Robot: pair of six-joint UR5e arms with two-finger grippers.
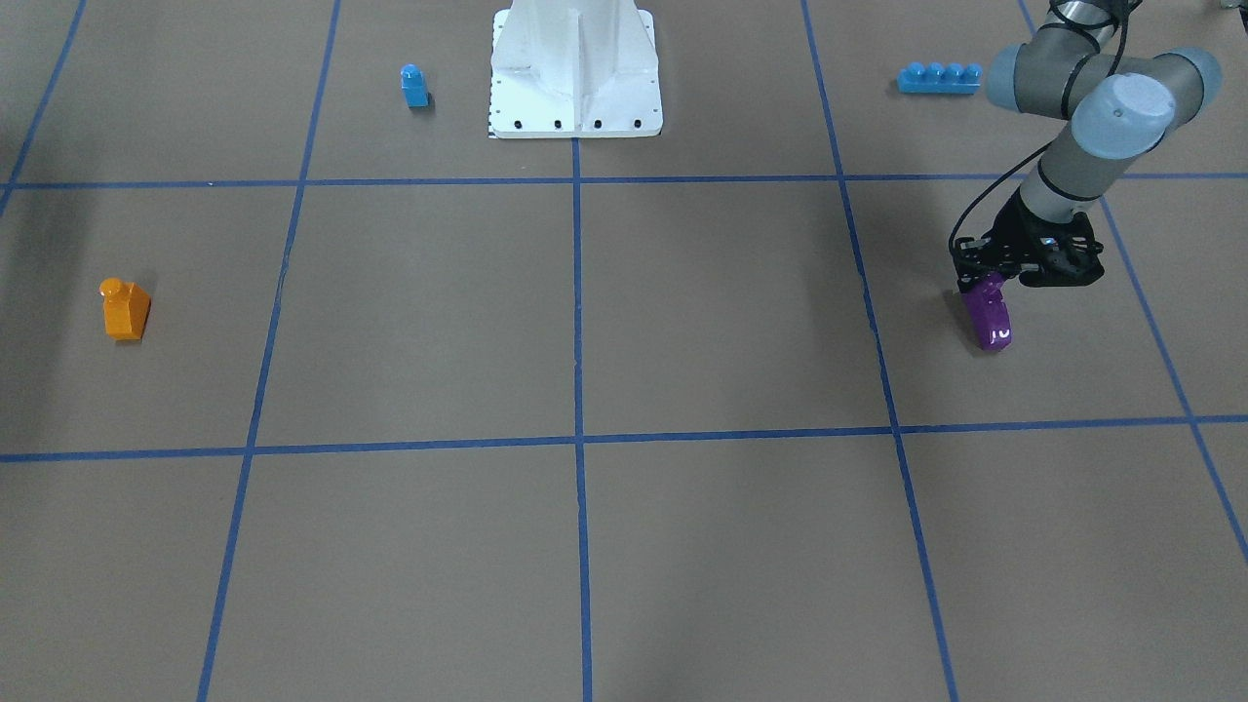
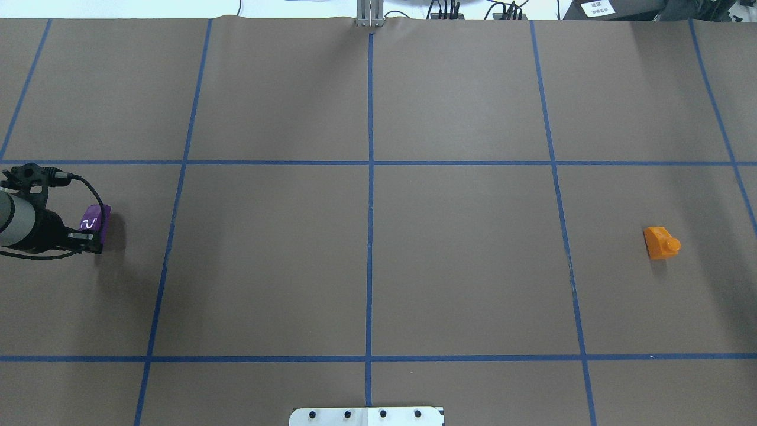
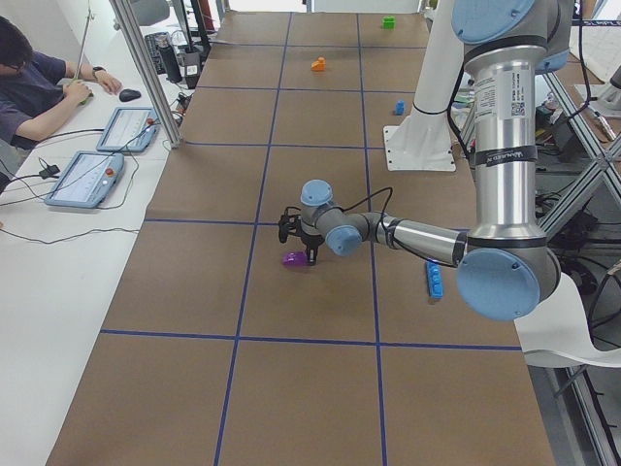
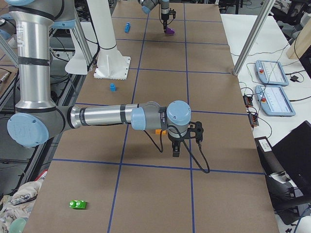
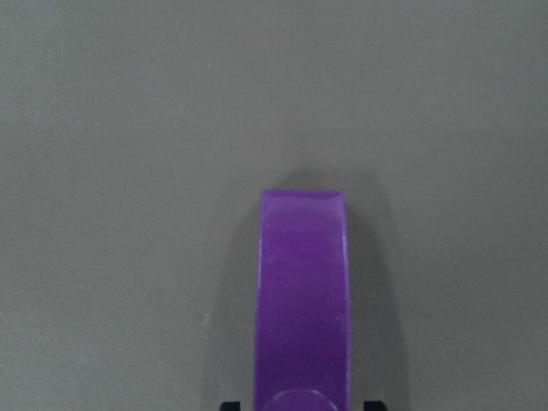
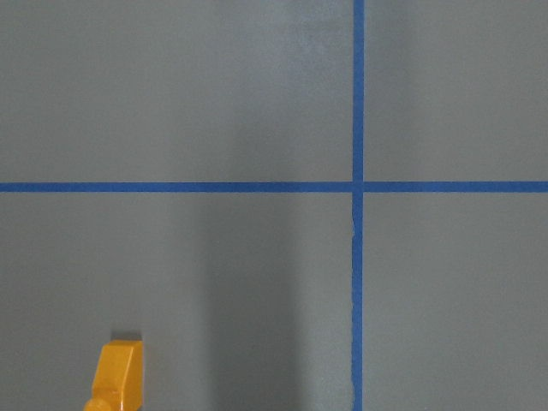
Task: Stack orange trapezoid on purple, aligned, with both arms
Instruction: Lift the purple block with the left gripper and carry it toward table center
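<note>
I need to set the purple brick down with my left gripper just short of the middle blue crossing farther from the white base mount (image 1: 568, 398).
The purple brick (image 1: 990, 317) is tilted, its stud end between the fingers of my left gripper (image 1: 983, 285), low over the table at my far left. In the left wrist view the purple brick (image 5: 302, 300) fills the bottom centre, with a black fingertip (image 5: 229, 405) close on each side. The orange trapezoid (image 2: 661, 242) stands alone on the table at my far right. My right gripper (image 4: 177, 148) shows only in the exterior right view, just beside the orange trapezoid (image 4: 159, 131); I cannot tell if it is open or shut. The orange trapezoid (image 6: 116, 377) sits at the bottom left of the right wrist view.
A small blue single-stud brick (image 1: 414, 86) and a long blue four-stud brick (image 1: 938, 77) lie near the white base mount (image 1: 575, 78). A green brick (image 4: 77, 204) lies at the table's right end. An operator (image 3: 39, 87) sits at a side desk.
</note>
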